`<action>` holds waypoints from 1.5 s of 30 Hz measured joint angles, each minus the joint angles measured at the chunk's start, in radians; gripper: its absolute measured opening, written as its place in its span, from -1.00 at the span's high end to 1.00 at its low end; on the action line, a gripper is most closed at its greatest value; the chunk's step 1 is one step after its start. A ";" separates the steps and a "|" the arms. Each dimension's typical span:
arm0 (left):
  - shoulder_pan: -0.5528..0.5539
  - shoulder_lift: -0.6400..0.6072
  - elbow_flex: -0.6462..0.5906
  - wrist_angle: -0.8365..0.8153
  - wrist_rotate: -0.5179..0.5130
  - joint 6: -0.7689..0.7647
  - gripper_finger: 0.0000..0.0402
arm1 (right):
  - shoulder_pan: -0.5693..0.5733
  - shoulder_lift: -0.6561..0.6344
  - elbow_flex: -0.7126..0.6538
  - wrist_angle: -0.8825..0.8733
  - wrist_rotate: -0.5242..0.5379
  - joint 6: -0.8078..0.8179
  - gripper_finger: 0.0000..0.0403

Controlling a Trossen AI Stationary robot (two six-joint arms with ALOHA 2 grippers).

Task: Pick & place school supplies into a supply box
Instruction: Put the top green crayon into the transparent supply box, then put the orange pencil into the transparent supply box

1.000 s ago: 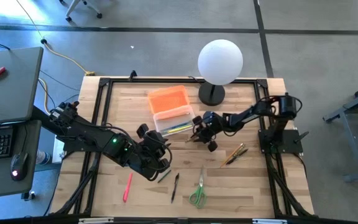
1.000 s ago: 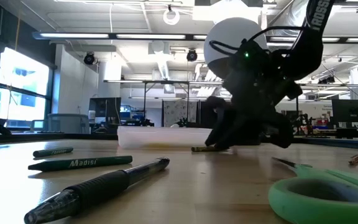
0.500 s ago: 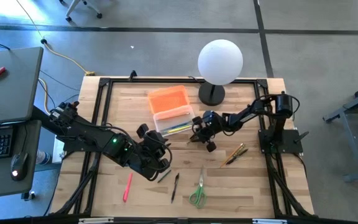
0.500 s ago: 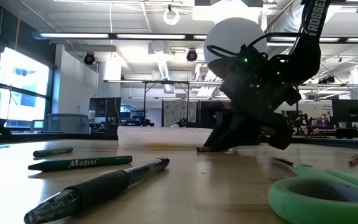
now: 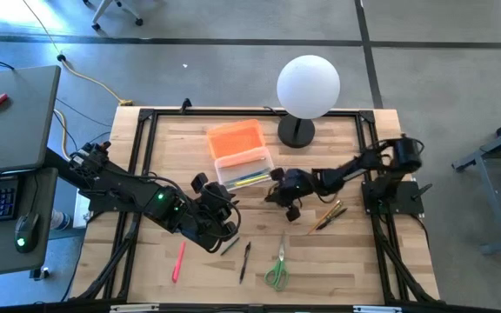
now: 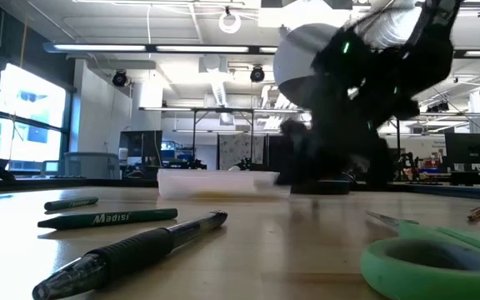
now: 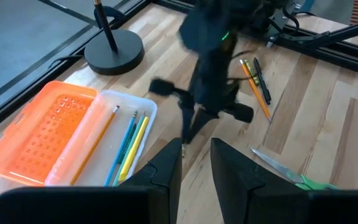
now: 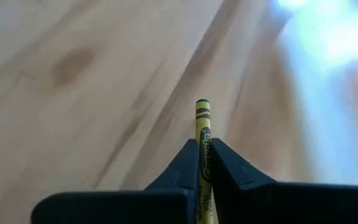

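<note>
My right gripper is holding the yellow crayon. It will let go of it among the pencils inside the clear box [image 5: 243,176].
My right gripper [image 8: 204,146] is shut on a yellow crayon [image 8: 202,124], just on the near-right side of the supply box [image 5: 245,168]; the high view shows this gripper [image 5: 278,195] too. The clear box lies open, several pencils inside it [image 7: 126,140], and its orange lid [image 5: 236,137] is folded back on the far side. My left gripper [image 7: 196,165] hovers open with nothing in it, near-left of the box [image 5: 219,217]. Green-handled scissors [image 5: 277,266], a black pen [image 5: 245,259], a red marker [image 5: 179,259] and green pencils [image 5: 230,246] lie flat on the wood. My right gripper pinches the yellow crayon's shaft [image 8: 204,155] between its two fingers [image 8: 182,163]. The fingers lie along the crayon, slanting down from the table's right side. The crayon's striped end [image 8: 202,107] sticks out ahead of the fingertips. Motion blur hides whether it is off the wood.
A white globe lamp [image 5: 308,85] on a black foot [image 5: 297,132] stands at the far side, right of the box. A few pencils [image 5: 329,215] lie at the right. A black frame [image 5: 142,156] borders the table.
My right gripper has taken hold of the crayon that lay on the table beside the box. It has swung a little toward the near edge and risen, and it has rolled somewhat. The crayon no longer lies where it was on the wood.
</note>
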 joint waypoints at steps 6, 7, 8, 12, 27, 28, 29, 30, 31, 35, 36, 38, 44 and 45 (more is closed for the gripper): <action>0.000 0.000 0.000 0.000 -0.005 0.000 0.42 | 0.007 -0.069 0.065 0.022 0.131 -0.055 0.96; 0.000 0.000 0.000 0.000 -0.005 0.000 0.42 | 0.003 -0.072 0.087 0.026 0.130 -0.058 0.97; 0.000 0.000 0.000 0.001 -0.006 0.000 0.42 | -0.004 -0.074 0.112 0.028 0.130 -0.073 0.98; 0.000 0.000 0.000 0.003 -0.008 0.000 0.42 | -0.048 -0.036 0.223 -0.069 0.123 -0.137 0.98; 0.000 0.000 0.000 0.021 -0.017 0.000 0.42 | -0.118 0.339 0.588 -0.341 0.141 -0.066 0.95; 0.000 0.000 0.000 0.021 -0.014 0.000 0.42 | -0.118 0.343 0.591 -0.349 0.139 -0.065 0.95; 0.000 0.000 0.000 0.020 -0.012 0.000 0.42 | -0.118 0.343 0.594 -0.349 0.138 -0.066 0.94; 0.000 0.000 0.000 0.020 -0.009 0.000 0.42 | -0.118 0.341 0.597 -0.342 0.140 -0.066 0.93; 0.000 0.000 0.000 0.020 -0.008 0.000 0.42 | -0.118 0.337 0.598 -0.338 0.139 -0.065 0.91; 0.000 0.000 0.000 0.019 -0.009 0.001 0.42 | -0.117 0.314 0.597 -0.354 0.149 -0.069 0.80; 0.000 0.000 0.000 0.019 -0.009 0.001 0.42 | -0.114 0.303 0.597 -0.362 0.164 -0.077 0.77; 0.000 0.000 0.000 0.019 -0.009 0.002 0.42 | -0.105 0.279 0.597 -0.376 0.196 -0.089 0.70; 0.000 0.000 0.000 0.019 -0.008 0.003 0.42 | -0.068 0.164 0.597 -0.563 0.221 -0.082 0.52; 0.000 0.000 0.000 0.019 -0.008 0.003 0.42 | -0.059 0.136 0.597 -0.626 0.229 -0.073 0.50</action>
